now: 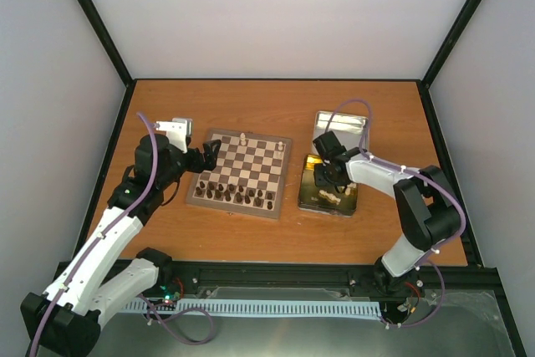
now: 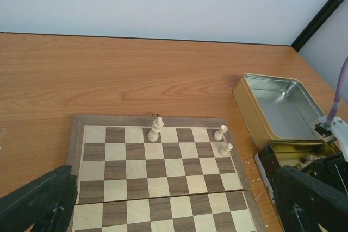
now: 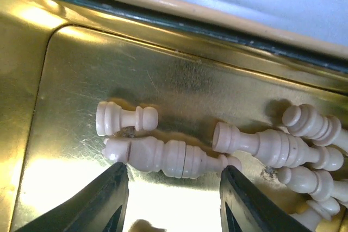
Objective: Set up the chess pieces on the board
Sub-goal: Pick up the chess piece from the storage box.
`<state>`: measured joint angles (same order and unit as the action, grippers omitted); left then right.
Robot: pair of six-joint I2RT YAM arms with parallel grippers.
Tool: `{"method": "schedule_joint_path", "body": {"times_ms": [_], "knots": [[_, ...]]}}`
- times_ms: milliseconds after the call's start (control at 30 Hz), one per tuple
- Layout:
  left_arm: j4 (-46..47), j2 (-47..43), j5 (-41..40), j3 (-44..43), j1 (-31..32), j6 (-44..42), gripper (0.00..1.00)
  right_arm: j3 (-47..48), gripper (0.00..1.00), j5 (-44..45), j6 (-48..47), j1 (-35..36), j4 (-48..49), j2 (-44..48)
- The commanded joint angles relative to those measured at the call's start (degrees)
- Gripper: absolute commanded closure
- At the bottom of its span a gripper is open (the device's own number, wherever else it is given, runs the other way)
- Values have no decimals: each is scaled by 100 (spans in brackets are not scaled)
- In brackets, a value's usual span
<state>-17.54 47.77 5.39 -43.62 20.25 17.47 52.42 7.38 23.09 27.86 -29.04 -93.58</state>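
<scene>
The cream piece that my right gripper brings above the board's edge (image 1: 279,165) (image 2: 238,169) beside the gold tin should be grabbed next by my left gripper.
The board (image 1: 242,175) lies left of centre, and my left gripper (image 1: 209,156) hovers open at its left edge. In the left wrist view three cream chess pieces stand on the board (image 2: 157,183): a tall one (image 2: 155,129) on the far row and two small ones (image 2: 220,132) (image 2: 225,148) at the far right corner. My left gripper (image 2: 174,210) holds nothing. My right gripper (image 3: 171,188) is down inside the gold tin (image 3: 32,134), jaws apart. A long cream piece (image 3: 168,156) lies flat just past its fingertips, ungripped, with a pawn (image 3: 126,118) beside it.
Several more cream pieces (image 3: 304,145) lie heaped at the right of the tin floor. Dark brown pieces (image 1: 234,196) stand along the board's near rows. An open silver tin sits behind the gold tin (image 1: 328,198).
</scene>
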Motion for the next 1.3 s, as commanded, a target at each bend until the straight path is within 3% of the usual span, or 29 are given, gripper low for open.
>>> {"method": "schedule_joint_path", "body": {"times_ms": [0, 333, 567, 667, 767, 1033, 1167, 1267], "knots": [[97, -39, 15, -236, -8, 83, 0, 106, 53, 87, -158, -37, 118, 162], [143, 32, 62, -230, -11, 85, 0, 299, 54, -404, -1228, -35, 399, -340], [136, -4, 46, -188, -12, 86, 0, 311, 52, -220, -803, -35, -265, -268], [170, 17, 63, -178, -8, 102, 0, 139, 46, -432, -721, -35, -382, -183], [204, 61, 109, -180, -12, 107, 0, 3, 46, -680, -753, -35, -320, -136], [206, 84, 156, -213, -12, 130, 0, 171, 61, -261, -683, -35, -387, -357], [247, 79, 223, -176, -15, 211, 0, 118, 80, -198, -647, -35, -286, -298], [312, 115, 338, -140, -12, 362, 0, -43, 83, -87, -681, -35, 100, -68]]}}
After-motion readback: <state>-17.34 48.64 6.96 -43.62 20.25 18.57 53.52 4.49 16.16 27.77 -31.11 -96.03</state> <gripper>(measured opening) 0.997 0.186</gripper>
